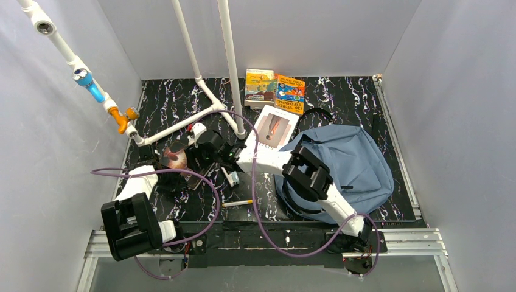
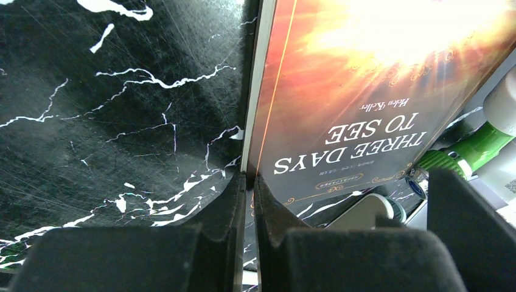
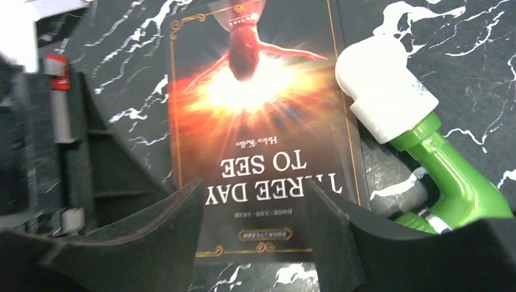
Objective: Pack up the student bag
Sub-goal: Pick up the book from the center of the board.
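Note:
The dark book is held only by its very edge in my left gripper's fingers, so that gripper should open, grip cover and pages (image 2: 257, 143) deeper, and lift them for my right gripper.
The slate-blue student bag (image 1: 347, 161) lies at the right of the table, partly under my right arm. My left gripper (image 2: 249, 179) is shut on the edge of a dark book titled "Three Days to See (image 2: 365, 91)", which lies flat on the table. In the top view, the left gripper (image 1: 167, 161) holds this book (image 1: 176, 159) at the left centre. My right gripper (image 3: 252, 207) is open just above the same book's (image 3: 261, 121) lower cover, not touching it. In the top view, the right gripper (image 1: 204, 149) reaches across from the right.
A green pipe valve with a white fitting (image 3: 407, 115) lies right of the book. A white book (image 1: 277, 128) lies by the bag, and two colourful books (image 1: 275, 89) lie at the back. A pen (image 1: 237, 203), a small stick (image 1: 231, 176) and a white pipe frame (image 1: 207, 91) are nearby.

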Robot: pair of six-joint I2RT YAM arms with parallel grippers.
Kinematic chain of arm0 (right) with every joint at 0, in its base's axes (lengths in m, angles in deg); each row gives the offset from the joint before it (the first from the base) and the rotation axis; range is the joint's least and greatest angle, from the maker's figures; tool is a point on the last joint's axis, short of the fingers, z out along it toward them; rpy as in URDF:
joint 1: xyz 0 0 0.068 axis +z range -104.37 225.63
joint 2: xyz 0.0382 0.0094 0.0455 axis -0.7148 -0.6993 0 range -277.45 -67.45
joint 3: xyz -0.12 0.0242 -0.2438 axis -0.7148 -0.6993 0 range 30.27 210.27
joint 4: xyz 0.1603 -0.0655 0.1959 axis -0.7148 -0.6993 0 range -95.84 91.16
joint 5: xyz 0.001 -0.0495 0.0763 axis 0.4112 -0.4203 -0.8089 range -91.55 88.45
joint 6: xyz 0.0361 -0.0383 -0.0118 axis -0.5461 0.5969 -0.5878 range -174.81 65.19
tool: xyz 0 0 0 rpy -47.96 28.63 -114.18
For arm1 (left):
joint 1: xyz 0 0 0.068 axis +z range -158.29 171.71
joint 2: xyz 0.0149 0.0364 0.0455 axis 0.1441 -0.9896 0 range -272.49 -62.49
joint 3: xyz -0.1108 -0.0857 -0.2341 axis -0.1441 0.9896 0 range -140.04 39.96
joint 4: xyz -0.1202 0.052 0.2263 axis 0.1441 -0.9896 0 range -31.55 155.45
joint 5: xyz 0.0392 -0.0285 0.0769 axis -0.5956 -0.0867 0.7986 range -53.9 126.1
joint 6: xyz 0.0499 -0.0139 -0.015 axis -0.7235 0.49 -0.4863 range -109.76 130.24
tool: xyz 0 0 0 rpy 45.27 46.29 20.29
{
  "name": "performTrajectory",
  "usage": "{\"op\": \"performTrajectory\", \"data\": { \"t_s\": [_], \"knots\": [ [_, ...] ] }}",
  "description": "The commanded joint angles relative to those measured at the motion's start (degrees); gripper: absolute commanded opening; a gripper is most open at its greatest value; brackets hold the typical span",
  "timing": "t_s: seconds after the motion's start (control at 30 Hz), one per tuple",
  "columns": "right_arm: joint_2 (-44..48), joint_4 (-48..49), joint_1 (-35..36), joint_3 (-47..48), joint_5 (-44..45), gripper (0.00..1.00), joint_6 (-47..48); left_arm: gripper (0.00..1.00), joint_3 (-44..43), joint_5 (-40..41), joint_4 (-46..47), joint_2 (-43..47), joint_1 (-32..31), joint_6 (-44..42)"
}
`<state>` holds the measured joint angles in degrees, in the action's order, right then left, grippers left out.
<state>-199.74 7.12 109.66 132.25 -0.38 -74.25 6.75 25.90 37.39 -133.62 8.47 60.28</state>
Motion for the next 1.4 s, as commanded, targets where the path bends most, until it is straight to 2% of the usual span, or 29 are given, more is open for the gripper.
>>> {"op": "performTrajectory", "data": {
  "t_s": [0.0, 0.3, 0.5, 0.6, 0.67, 0.77, 0.83, 0.93, 1.2, 1.3, 1.37],
  "knots": [
    [-5.0, -5.8, 0.0, 7.5, 3.0, 0.72, 3.5, 0.01, 1.2, 2.6, -3.2, 0.6, -0.1, -1.0],
    [-8.5, -8.4, -0.1, 10.9, 9.9, 0.88, 6.1, 0.02, 0.9, 2.2, -3.6, 1.6, -0.1, -1.9],
    [-10.6, -9.6, -1.3, 12.2, 5.7, 0.88, 4.2, 0.05, 1.0, 0.8, -3.1, 1.7, -0.1, -1.7],
    [-10.2, -10.7, -1.3, 10.5, 2.0, 0.83, 0.1, 0.15, 0.9, -0.4, -3.1, 1.5, -0.1, -1.1],
    [-8.6, -10.1, -1.3, 7.7, -0.6, 0.8, -2.9, 0.3, 0.7, -1.2, -3.0, 1.4, -0.1, -0.7],
    [-5.1, -4.1, -1.3, 0.6, -5.7, 0.72, -8.1, 0.48, 0.7, -2.1, -3.0, 1.3, -0.1, -0.2],
    [-3.7, -1.2, -1.3, -2.1, -9.1, 0.66, -10.8, 0.53, 1.1, -3.3, -2.4, 1.1, -0.1, 0.1],
    [-3.3, -0.3, -1.2, -2.7, -12.0, 0.6, -12.8, 0.5, 2.0, -5.2, -0.8, 1.4, -0.1, 0.9],
    [-1.8, 1.1, -1.2, -4.7, -13.5, 0.57, -13.5, 0.2, 4.8, -7.0, 2.0, 11.6, -0.1, 3.8],
    [-0.3, 2.7, -1.2, -6.9, -14.7, 0.55, -14.9, 0.19, 4.6, -7.0, 2.5, 15.6, -0.1, 4.6],
    [0.9, 3.2, -1.3, -8.1, -15.4, 0.55, -15.1, 0.24, 4.2, -7.3, 2.4, 16.7, -0.1, 4.8]
  ]
}}
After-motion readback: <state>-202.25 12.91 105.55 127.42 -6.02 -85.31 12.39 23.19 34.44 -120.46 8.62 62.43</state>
